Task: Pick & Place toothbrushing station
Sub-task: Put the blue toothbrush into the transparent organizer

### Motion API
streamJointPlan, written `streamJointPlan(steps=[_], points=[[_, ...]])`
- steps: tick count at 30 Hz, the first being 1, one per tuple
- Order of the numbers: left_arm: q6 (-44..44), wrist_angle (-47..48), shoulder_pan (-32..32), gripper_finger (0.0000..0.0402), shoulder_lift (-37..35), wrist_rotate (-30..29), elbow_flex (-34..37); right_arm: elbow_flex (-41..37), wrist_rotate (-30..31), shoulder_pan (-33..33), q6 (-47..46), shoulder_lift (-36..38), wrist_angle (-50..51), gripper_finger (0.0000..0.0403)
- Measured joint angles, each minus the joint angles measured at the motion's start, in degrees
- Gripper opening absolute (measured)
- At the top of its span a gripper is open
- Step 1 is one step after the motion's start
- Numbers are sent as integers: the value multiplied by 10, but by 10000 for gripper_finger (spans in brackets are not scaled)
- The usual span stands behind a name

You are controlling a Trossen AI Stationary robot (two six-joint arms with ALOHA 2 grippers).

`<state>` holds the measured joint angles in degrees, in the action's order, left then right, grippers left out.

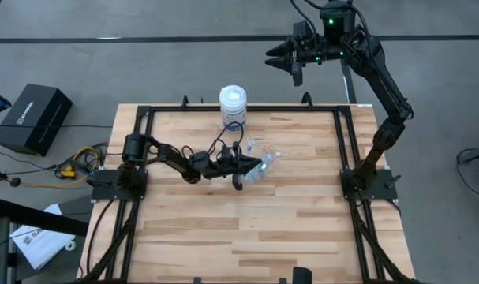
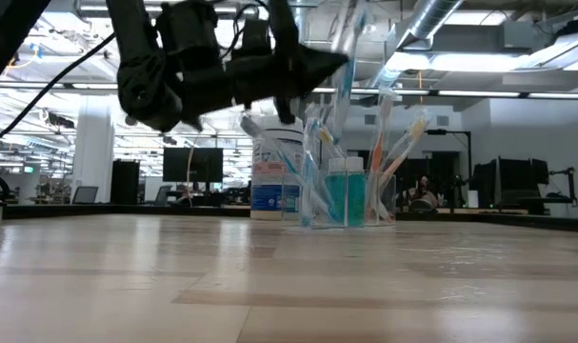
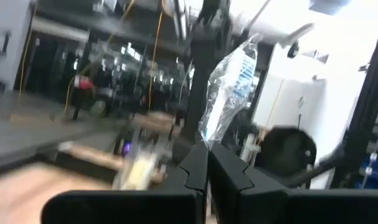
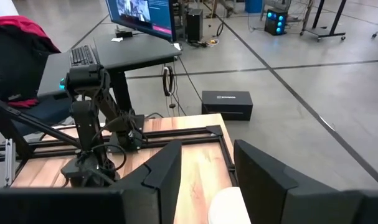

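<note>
Next, I let go of the wrapped toothbrush with my left gripper in the see-through holder (image 1: 253,166), among the other toothbrushes that lean there.
The see-through holder (image 2: 350,200) stands on its base at the table's far middle (image 1: 277,150), with several wrapped toothbrushes leaning out of it. My left gripper (image 3: 207,163) hovers just left of it (image 1: 251,168), shut on a toothbrush in a clear wrapper (image 3: 229,93). In the low view the wrapped toothbrush (image 2: 350,38) rises past the gripper (image 2: 331,62), above the holder. My right gripper (image 1: 290,63) hangs high beyond the table's far edge, open, with nothing between its fingers (image 4: 207,180). My left gripper pinches the clear wrapper (image 3: 206,138) partway up between its two shut fingers. The fingers come from the table's left, slanting a little upward. The wrapped toothbrush stands up above the fingertips, tilted; its bottom end is hidden behind the fingers.
A white jar with a blue label (image 1: 233,104) stands at the far edge behind the holder (image 2: 268,186); its lid shows below my right gripper (image 4: 229,208). Black frame rails (image 1: 342,142) border the table. The near half of the wooden top (image 1: 247,237) is bare.
</note>
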<state>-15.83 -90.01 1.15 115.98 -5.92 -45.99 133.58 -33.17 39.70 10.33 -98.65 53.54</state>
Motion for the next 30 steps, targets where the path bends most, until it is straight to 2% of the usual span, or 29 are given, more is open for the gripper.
streamJointPlan(steps=[5, 16, 30], points=[[-15, 2, 0, 0, 23, -13, 17, 0, 0, 0, 2, 0, 2, 138], [-62, -1, -5, 0, 84, -3, 16, 0, 0, -2, 2, 0, 4, 135], [-71, 0, -5, 0, 82, 19, 18, 0, -5, -8, -2, 0, 5, 133]])
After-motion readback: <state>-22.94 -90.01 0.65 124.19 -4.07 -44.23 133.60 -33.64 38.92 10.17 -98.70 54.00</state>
